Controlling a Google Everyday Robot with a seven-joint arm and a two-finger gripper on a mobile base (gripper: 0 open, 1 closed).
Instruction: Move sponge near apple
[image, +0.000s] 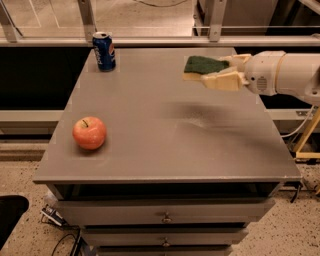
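Next, my gripper lets go of the sponge on the grey table (149, 144) next to the apple, toward the middle of the front edge.
The sponge (202, 66), dark green on top with a pale yellow base, is held in the air above the right rear of the grey table (165, 145). My gripper (220, 72) comes in from the right on a white arm and is shut on the sponge's right end. The sponge's shadow falls on the tabletop below it. The red-orange apple (89, 132) sits on the table near the front left edge, far to the left of and nearer than the sponge.
A blue soda can (104, 51) stands upright at the table's rear left corner. Drawers (165, 217) run under the tabletop. A railing and glass panels (150, 20) stand behind the table.
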